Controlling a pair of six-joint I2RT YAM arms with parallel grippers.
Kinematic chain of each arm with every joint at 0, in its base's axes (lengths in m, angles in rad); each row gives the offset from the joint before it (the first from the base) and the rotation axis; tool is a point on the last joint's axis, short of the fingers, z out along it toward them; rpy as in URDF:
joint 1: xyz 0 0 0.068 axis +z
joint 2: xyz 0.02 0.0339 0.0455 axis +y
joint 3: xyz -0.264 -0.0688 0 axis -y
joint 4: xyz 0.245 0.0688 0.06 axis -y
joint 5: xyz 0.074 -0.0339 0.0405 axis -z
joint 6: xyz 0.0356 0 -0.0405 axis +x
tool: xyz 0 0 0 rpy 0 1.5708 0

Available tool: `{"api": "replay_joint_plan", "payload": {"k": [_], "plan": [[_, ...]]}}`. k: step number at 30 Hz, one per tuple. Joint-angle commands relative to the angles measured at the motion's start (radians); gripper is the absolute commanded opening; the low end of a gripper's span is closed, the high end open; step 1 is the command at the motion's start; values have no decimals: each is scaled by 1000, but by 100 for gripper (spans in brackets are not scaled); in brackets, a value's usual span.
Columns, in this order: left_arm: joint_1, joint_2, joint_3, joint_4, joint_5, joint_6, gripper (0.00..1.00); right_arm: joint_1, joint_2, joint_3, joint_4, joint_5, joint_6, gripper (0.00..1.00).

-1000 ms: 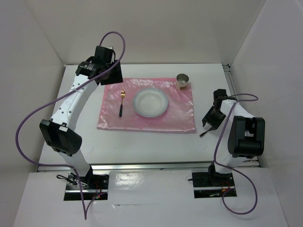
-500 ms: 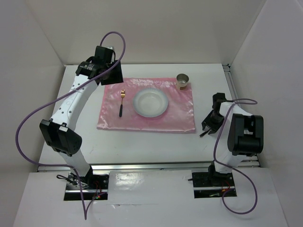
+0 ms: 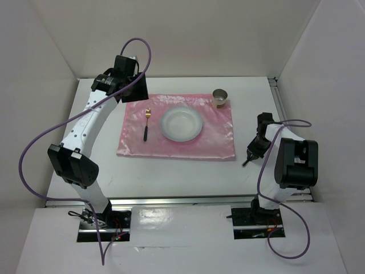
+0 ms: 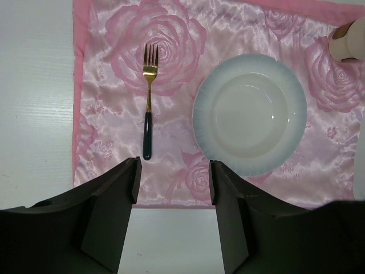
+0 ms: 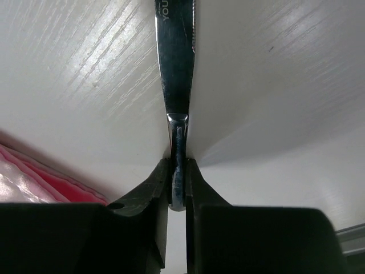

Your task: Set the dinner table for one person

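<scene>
Next, my right gripper lets go of the silver utensil on the pink cloth (image 3: 217,129) beside the plate, across from the fork.
The white dinner table (image 3: 171,177) carries a shiny pink cloth (image 3: 217,142). On the cloth lie a pale plate (image 3: 181,124), a gold fork with a dark handle (image 3: 146,123) to its left, and a metal cup (image 3: 220,98) at the back right. My right gripper (image 3: 250,154) is low over the table, right of the cloth. In the right wrist view it (image 5: 178,165) is shut on a silver utensil (image 5: 175,57), seen flat-on and resting on the table. My left gripper (image 3: 134,91) is open and empty, high above the cloth's back left; its wrist view (image 4: 171,171) shows the fork (image 4: 149,103) and the plate (image 4: 250,114).
White walls enclose the table on three sides. Silver rails run along the near edge (image 3: 188,201) and the right edge (image 3: 276,91). The pink cloth's edge (image 5: 34,171) lies just left of the right gripper. The cup shows at the left wrist view's right edge (image 4: 349,43).
The right gripper has moved a little toward the near edge and down onto the silver utensil beside the cloth. The left arm, plate, fork and cup have not moved.
</scene>
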Motion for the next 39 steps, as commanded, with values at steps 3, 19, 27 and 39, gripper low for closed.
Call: {"api": "replay_joint_plan", "payload": {"k": [3,19,27,39], "plan": [[6,-23,0,17,0,19,68,-6,12,-51,134,47,2,7],[6,-23,19,17,-11,19,68,3,-179,-22,72,77,-10,2],[6,-23,28,8,-11,19,68,101,-188,96,13,124,-30,2],[15,-23,28,8,-20,19,68,361,-18,375,-96,104,-118,2]]}}
